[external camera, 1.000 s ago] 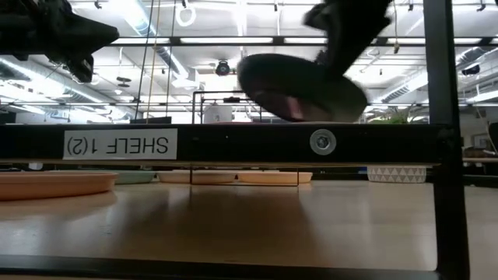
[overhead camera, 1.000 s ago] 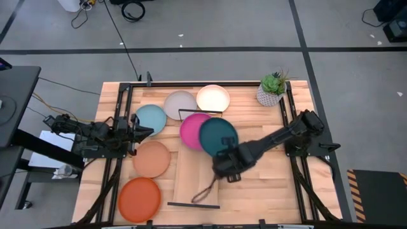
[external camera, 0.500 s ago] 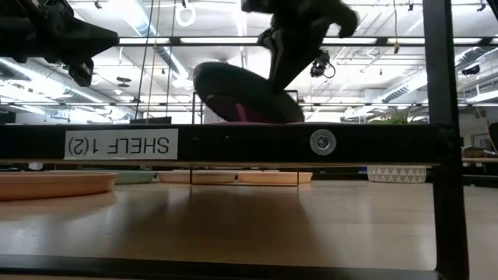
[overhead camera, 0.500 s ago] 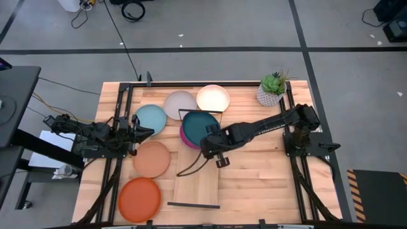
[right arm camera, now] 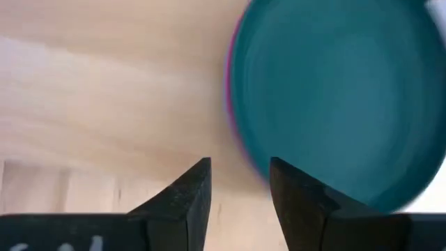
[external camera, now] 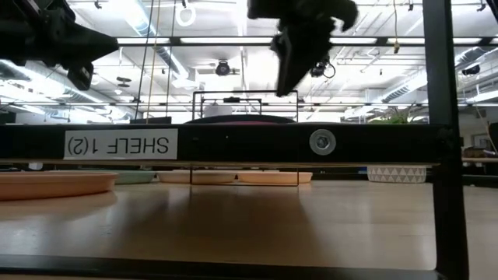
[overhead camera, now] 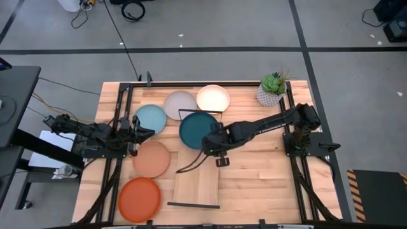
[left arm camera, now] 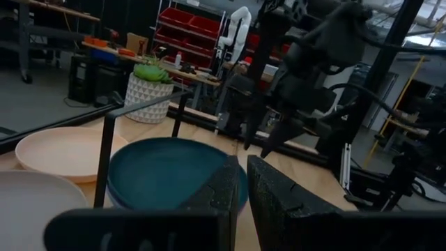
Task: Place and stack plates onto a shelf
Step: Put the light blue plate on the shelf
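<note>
The light blue plate's near edge (overhead camera: 158, 131), beside the peach plate, is the next spot my left gripper should go to and close on.
The dark teal plate (overhead camera: 199, 129) lies flat on the magenta plate (right arm camera: 233, 132), of which only a rim shows. Both rest on the far end of the shelf (overhead camera: 198, 184), a light-wood board with black wire frames. My right gripper (right arm camera: 239, 185) is open above the teal plate's near right edge (overhead camera: 214, 145), with bare wood showing between its fingers. In the low view it (external camera: 289, 74) stands clear above the plate (external camera: 241, 120). My left gripper (overhead camera: 141, 130) waits shut at the table's left, beside the light blue plate (overhead camera: 151, 119).
Grey (overhead camera: 180, 104) and cream (overhead camera: 213, 98) plates lie beyond the shelf's far end. The peach plate (overhead camera: 151, 159) and the orange plate (overhead camera: 139, 198) lie left of the shelf. A potted plant (overhead camera: 272, 89) stands at the far right corner. The shelf's near half is bare wood.
My right gripper has carried the tilted teal plate toward the table's far left, over the magenta plate. The plate has come down flat on the magenta one, and the gripper has let go and stands just above it.
</note>
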Controlling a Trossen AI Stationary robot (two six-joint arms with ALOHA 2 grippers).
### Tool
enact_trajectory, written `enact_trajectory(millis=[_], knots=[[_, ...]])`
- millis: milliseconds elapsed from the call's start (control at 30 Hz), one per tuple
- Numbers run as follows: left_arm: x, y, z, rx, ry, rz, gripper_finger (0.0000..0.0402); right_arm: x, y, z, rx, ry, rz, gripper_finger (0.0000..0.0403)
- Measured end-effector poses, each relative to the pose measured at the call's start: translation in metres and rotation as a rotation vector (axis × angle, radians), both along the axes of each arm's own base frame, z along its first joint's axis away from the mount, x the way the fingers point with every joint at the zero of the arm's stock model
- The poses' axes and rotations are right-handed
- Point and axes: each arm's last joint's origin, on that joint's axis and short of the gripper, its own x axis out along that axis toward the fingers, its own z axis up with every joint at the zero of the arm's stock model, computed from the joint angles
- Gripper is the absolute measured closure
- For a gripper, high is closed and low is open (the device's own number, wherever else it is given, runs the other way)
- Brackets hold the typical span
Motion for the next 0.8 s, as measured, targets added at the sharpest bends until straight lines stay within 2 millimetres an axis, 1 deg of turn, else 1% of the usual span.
enact_trajectory(millis=[167,267,433,567,667,800], knots=[[0.0,0.0,-0.001,0.012,0.013,0.0,0.0363,-0.015,0.016,-0.014,-0.044,0.038,-0.07,0.0257],[0.0,0.0,-0.002,0.014,0.018,0.001,0.0363,-0.027,0.03,-0.018,-0.083,0.006,-0.078,0.0257],[0.0,0.0,-0.002,0.014,0.019,0.001,0.0363,-0.052,0.047,-0.038,-0.126,-0.054,-0.061,0.0257],[0.0,0.0,-0.001,0.013,0.016,0.002,0.0363,-0.069,0.051,-0.057,-0.148,-0.148,-0.064,0.0257],[-0.001,0.001,0.003,-0.007,-0.032,0.04,0.0363,-0.077,0.049,-0.07,-0.146,-0.212,-0.067,0.0257],[-0.001,0.002,0.004,-0.012,-0.042,0.047,0.0363,-0.087,0.045,-0.086,-0.156,-0.277,-0.042,0.0257]])
